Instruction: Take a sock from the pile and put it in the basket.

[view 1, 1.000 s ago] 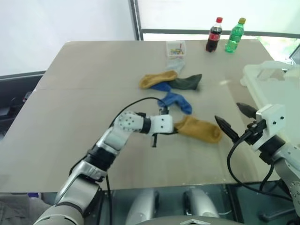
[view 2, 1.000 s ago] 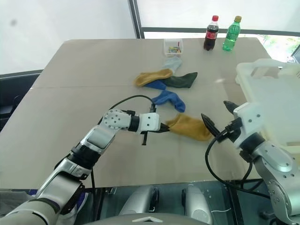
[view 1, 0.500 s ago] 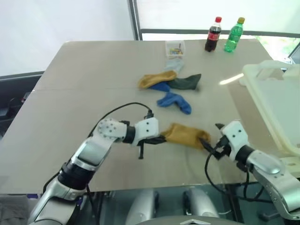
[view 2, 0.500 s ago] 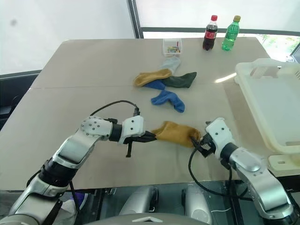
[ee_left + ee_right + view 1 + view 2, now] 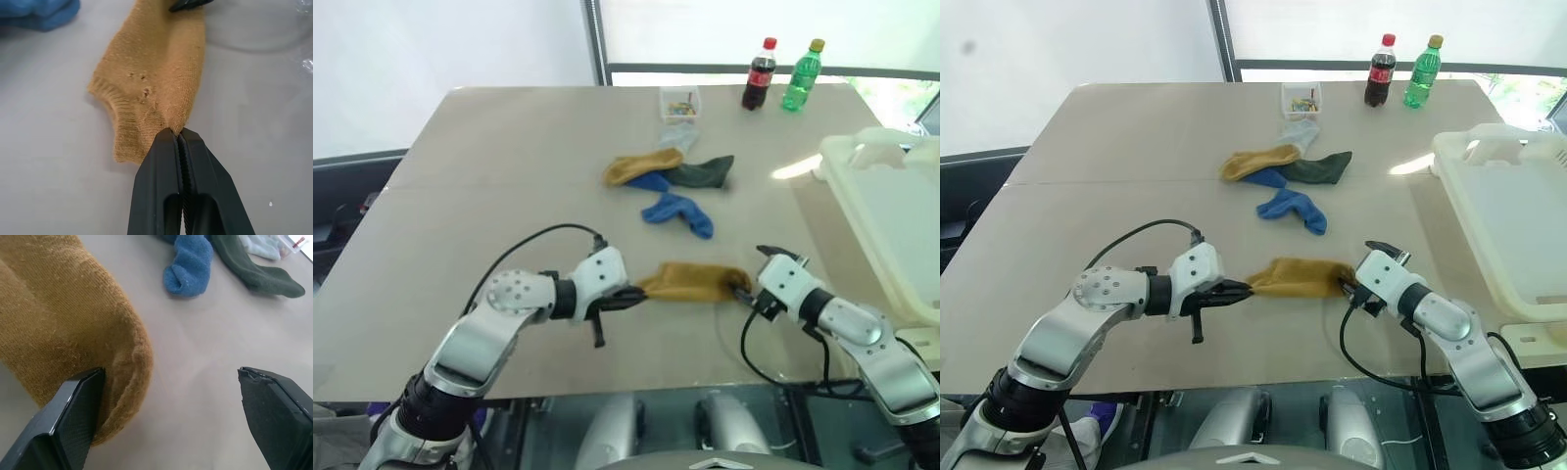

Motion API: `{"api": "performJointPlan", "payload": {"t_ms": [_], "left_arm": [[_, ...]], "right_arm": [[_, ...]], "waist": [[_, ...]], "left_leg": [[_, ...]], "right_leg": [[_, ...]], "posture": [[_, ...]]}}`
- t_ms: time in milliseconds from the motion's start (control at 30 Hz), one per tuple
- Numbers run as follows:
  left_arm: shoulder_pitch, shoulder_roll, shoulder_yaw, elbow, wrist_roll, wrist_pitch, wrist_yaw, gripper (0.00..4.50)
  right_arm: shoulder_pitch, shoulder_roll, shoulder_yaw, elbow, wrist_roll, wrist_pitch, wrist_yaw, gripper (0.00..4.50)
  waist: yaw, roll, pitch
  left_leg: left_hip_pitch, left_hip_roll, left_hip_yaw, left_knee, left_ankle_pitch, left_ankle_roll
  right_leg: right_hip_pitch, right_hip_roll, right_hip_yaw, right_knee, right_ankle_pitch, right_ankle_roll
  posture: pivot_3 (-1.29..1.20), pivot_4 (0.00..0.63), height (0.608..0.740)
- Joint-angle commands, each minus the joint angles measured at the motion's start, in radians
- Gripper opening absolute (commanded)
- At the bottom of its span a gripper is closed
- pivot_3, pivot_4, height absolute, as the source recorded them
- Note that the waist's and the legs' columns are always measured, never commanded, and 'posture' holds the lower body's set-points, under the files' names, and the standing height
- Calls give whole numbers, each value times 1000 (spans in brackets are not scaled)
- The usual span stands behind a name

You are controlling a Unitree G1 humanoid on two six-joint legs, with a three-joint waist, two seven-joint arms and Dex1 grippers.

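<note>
My left gripper pinches the side of the mustard-yellow sock while its cuff opening slants away. It should open, back off and take the cuff's near corner (image 5: pixel 124 155).
A mustard-yellow sock (image 5: pixel 690 282) lies stretched on the table between my two grippers. My left gripper (image 5: pixel 631 294) is shut on its cuff edge; in the left wrist view the black fingers (image 5: pixel 166 166) pinch the knit (image 5: pixel 151 83). My right gripper (image 5: pixel 749 284) stands open at the toe end, one finger (image 5: pixel 68 416) against the sock's toe (image 5: pixel 63 338). The pile (image 5: pixel 666 171) of mustard, blue, dark green and pale grey socks lies farther back, with a loose blue sock (image 5: pixel 677 212) in front of it. The white basket (image 5: pixel 876 145) stands at the right edge.
A cola bottle (image 5: pixel 760 73) and a green bottle (image 5: pixel 802 74) stand at the table's far edge, beside a small clear box (image 5: pixel 680 101) of coloured bits. The table's front edge runs just below both grippers.
My left gripper has drawn the mustard sock leftward and nearer to me. My right gripper has come down from beside the basket to the sock's toe end, still open.
</note>
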Motion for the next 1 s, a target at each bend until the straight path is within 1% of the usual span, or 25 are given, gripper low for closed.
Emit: {"api": "performJointPlan", "payload": {"t_ms": [33,67,100,133,233,300,367,433,467,500,533,567,600,633,667,700,733,767,800,833,867,900,933,1000], "left_arm": [[-17,6,64,-43,-47,-64,-2,1607],[-25,16,63,-39,-45,-87,-11,1725],[-31,30,59,-30,-39,-115,-25,2251],[-37,51,49,-12,-24,-162,-46,2661],[-79,72,17,57,0,-245,-81,2661],[-115,58,-17,106,17,-285,-89,2661],[-148,24,-62,154,41,-311,-83,2661],[-174,-12,-105,201,69,-337,-73,2140],[-183,-30,-118,222,74,-342,-71,1737],[-189,-45,-126,238,74,-340,-69,1231],[-193,-58,-135,255,79,-343,-67,940],[-196,-67,-144,271,86,-354,-67,399],[-204,-83,-157,294,94,-354,-61,13],[-210,-94,-164,310,101,-355,-57,0],[-216,-105,-170,326,107,-359,-53,0],[-229,-125,-163,336,95,-343,-42,0],[-237,-139,-156,341,87,-334,-36,0],[-245,-152,-145,343,72,-310,-30,0],[-253,-165,-103,329,11,-233,-30,0],[-254,-166,-56,313,-57,-154,-36,247],[-250,-156,-17,303,-104,-95,-44,517],[-245,-142,11,295,-137,-51,-51,695],[-239,-123,34,291,-166,-12,-59,1189],[-220,-73,63,280,-198,28,-84,1990]], "right_arm": [[18,1,-23,-56,57,27,71,4500],[19,4,-27,-68,69,41,78,4500],[19,5,-30,-81,82,57,88,4500],[17,5,-31,-94,91,72,98,4500],[2,3,-40,-115,93,93,106,4500],[-5,1,-55,-129,98,101,113,4500],[-10,6,-75,-144,114,107,116,4500],[-7,9,-91,-161,141,124,126,3957],[0,9,-94,-170,154,131,136,3567],[8,10,-94,-177,164,137,144,3026],[15,12,-90,-181,172,144,149,2736],[20,13,-82,-179,178,147,158,2197],[21,14,-65,-163,173,146,169,1751],[21,14,-51,-151,169,144,176,1430],[18,13,-39,-136,155,137,180,894],[12,15,-36,-118,147,130,181,596],[7,16,-37,-107,143,125,180,25],[2,18,-41,-100,140,122,178,25],[-4,24,-68,-112,159,131,173,25],[-6,27,-101,-140,209,153,186,3],[-4,25,-130,-176,256,173,204,284],[-2,19,-144,-206,282,181,218,516],[-1,10,-141,-229,276,169,226,781],[-9,-2,-106,-270,242,135,232,1595]], "waist": [[-1,0,0],[-1,0,0],[-1,0,0],[-1,0,0],[-1,0,0],[-1,0,0],[1,0,0],[3,0,0],[3,0,0],[2,0,0],[1,0,0],[-1,0,0],[-2,0,0],[-3,0,0],[-3,0,0],[-3,0,0],[-2,0,0],[-2,0,0],[-2,0,0],[-3,0,0],[-4,0,0],[-7,0,1],[-10,0,1],[-11,0,1]], "left_leg": [[0,0,0,0,0,0],[0,0,0,0,0,0],[0,0,0,0,0,0],[0,0,0,0,0,0],[0,0,0,0,0,0],[0,0,0,0,0,0],[-1,-1,0,0,0,0],[-1,-1,0,0,0,0],[-1,-1,0,0,0,0],[-2,-1,0,0,0,0],[-2,-1,1,0,0,0],[-3,-1,1,0,0,0],[-3,-1,1,0,0,0],[-3,-1,1,0,0,0],[-3,-1,1,0,0,0],[-3,-1,1,0,0,0],[-2,-1,1,0,0,0],[-2,-1,1,0,0,0],[-2,-1,1,0,0,0],[-2,-1,1,0,0,0],[-3,-1,1,1,0,0],[-3,-1,0,0,0,0],[-3,0,1,0,0,0],[-3,1,1,0,0,0]], "right_leg": [[0,0,0,0,0,0],[0,0,0,0,0,0],[0,0,0,0,0,0],[0,0,0,0,0,0],[0,-1,0,-1,0,0],[0,-1,0,-1,0,0],[0,-1,0,-1,0,0],[0,-1,0,-1,0,0],[0,-1,0,-1,0,0],[-1,-1,0,-1,0,0],[-1,-1,0,-1,0,0],[-2,-1,0,-1,0,0],[-2,-1,0,-1,0,0],[-2,0,0,-1,0,0],[-2,0,0,-1,0,0],[-2,0,0,-1,0,0],[-2,0,0,0,0,0],[-2,0,0,0,0,0],[-2,0,0,0,0,0],[-2,0,0,1,0,0],[-2,0,0,1,0,0],[-2,0,0,1,0,0],[-3,0,0,1,0,0],[-3,2,0,0,0,0]], "posture": [[0,150,740],[0,150,740],[0,150,740],[0,150,740],[0,150,740],[0,150,740],[0,150,740],[0,150,740],[0,150,740],[0,150,740],[0,150,740],[0,150,740],[0,150,740],[0,150,740],[0,150,740],[0,150,740],[0,150,740],[0,150,740],[0,150,740],[0,150,740],[0,150,740],[0,150,740],[0,150,740],[0,150,740]]}}
